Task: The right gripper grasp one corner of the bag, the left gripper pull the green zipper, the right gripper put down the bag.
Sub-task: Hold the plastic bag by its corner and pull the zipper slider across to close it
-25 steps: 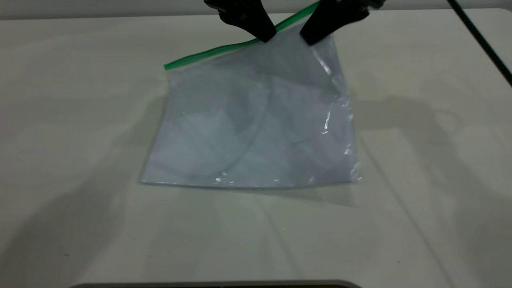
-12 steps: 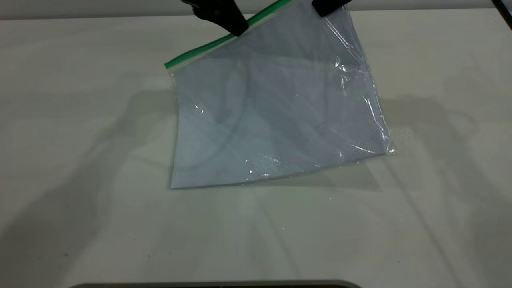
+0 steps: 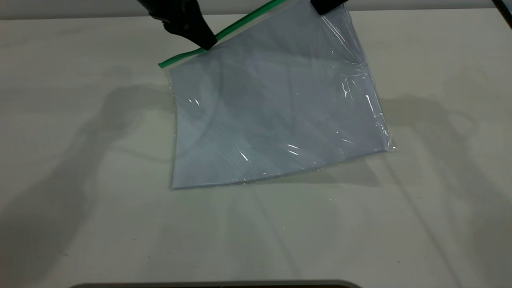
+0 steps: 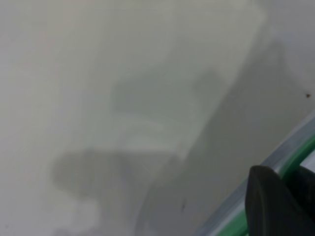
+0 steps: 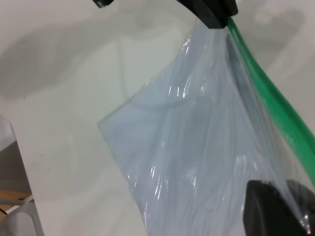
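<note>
Next, I let go of the slider tab at the loose end of the green zipper (image 3: 175, 61) with my left gripper, by the bag's free corner.
The bag (image 3: 276, 112), a clear glossy pouch with pale bluish sheets inside, hangs tilted over the table; only its lower left corner rests on the surface. The green zipper (image 3: 240, 26) runs along its raised far edge. My right gripper (image 3: 326, 5) is shut on the bag's upper right corner; in the right wrist view its jaws (image 5: 285, 206) pinch the plastic (image 5: 197, 147). My left gripper (image 3: 206, 42) is shut on the green zipper toward its left end; the left wrist view shows its jaws (image 4: 290, 196) closed over the green strip (image 4: 295, 157). The slider tab is hidden under the jaws.
The pale table (image 3: 80, 200) spreads around the bag. A dark rim (image 3: 208, 285) shows at the table's near edge. A black cable (image 3: 505, 8) crosses the far right corner.
My left gripper has slid left along the green zipper. My right gripper has lifted the corner higher, and the bag's right side has risen and swung right.
</note>
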